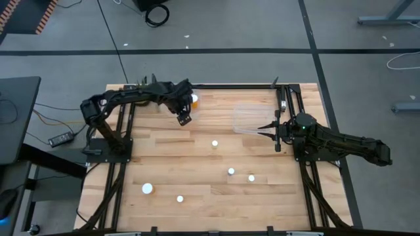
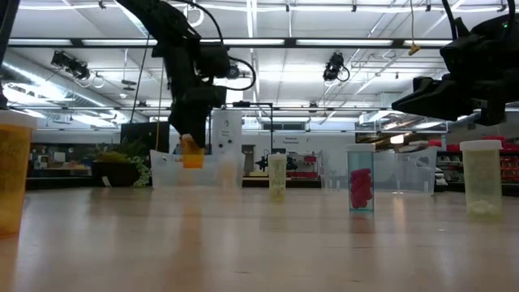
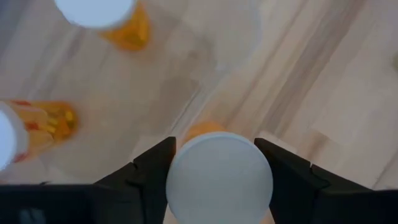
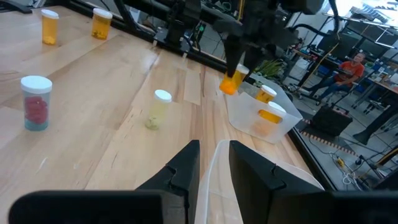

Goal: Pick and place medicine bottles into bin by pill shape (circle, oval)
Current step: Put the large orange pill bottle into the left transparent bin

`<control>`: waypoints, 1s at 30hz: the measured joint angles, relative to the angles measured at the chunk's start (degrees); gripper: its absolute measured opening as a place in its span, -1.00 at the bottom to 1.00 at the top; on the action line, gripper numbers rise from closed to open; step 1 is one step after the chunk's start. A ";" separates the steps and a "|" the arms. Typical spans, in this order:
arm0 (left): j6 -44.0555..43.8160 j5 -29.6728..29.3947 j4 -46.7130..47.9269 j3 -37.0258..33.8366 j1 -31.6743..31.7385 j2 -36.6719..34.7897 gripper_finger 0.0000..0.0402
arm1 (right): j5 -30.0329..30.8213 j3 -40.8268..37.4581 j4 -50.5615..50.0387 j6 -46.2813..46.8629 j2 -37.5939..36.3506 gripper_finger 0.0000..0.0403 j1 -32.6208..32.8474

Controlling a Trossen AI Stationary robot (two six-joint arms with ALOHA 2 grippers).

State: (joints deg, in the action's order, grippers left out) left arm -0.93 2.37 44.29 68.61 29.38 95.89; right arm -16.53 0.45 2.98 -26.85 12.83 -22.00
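Next, my left gripper lets go of the orange bottle inside the clear bin, in the near-side space (image 1: 188,107) (image 3: 152,96) next to the bin's two orange bottles.
My left gripper (image 1: 184,118) is shut on an orange medicine bottle with a white cap (image 3: 219,177), held in the air at the table's far left. It hangs beside a clear bin (image 4: 261,118) that holds two orange bottles (image 3: 118,25) (image 3: 37,124). My right gripper (image 1: 268,128) is open above the rim of a second clear bin (image 1: 252,117) at the far right. Several white-capped bottles stand upright on the table, among them one with pale pills (image 1: 214,143) and one with red pills (image 4: 36,102). My left gripper pinches the bottle at its white cap (image 3: 186,180) between its two fingers, which come from above and point down. The orange body (image 4: 231,82) hangs upright below the fingers, clear of the table. My right gripper has nothing (image 4: 214,165) between its two fingers, which hover above the second bin. The fingers come nearly level from the table's right side. The bin rests on the table.
Loose bottles stand at mid-table (image 1: 231,172) (image 1: 251,177) and near the front left (image 1: 147,189) (image 1: 180,198). Dark rails run along the table's left and right sides (image 1: 289,105). A person sits in the room beyond the table (image 4: 354,65).
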 joint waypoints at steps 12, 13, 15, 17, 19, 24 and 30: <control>3.14 0.06 4.73 11.78 0.13 0.75 0.12 | 0.00 0.00 0.02 0.00 0.01 -0.54 0.00; 3.16 -0.42 4.75 12.34 0.31 0.75 0.11 | 0.00 0.00 0.02 0.00 0.01 -0.54 0.00; 3.20 -0.70 4.52 12.63 0.79 0.73 0.08 | 0.00 0.00 0.02 0.02 0.01 -0.54 0.00; 3.36 -0.72 4.77 12.63 1.47 1.15 0.05 | 0.00 0.00 0.04 0.01 0.01 -0.54 0.00; 4.14 -0.79 5.38 12.60 2.47 2.07 0.04 | 0.01 0.00 0.04 0.00 0.01 -0.54 0.00; 5.18 -0.99 4.51 12.60 4.49 6.14 0.13 | 0.00 0.00 0.06 0.00 0.01 -0.54 0.00; 6.61 -1.09 2.62 12.58 5.73 12.36 0.08 | 0.00 0.00 0.07 0.00 0.01 -0.54 0.00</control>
State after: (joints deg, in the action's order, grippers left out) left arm 5.67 1.28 46.91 81.19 35.12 108.25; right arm -16.53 0.45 3.05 -26.85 12.84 -22.00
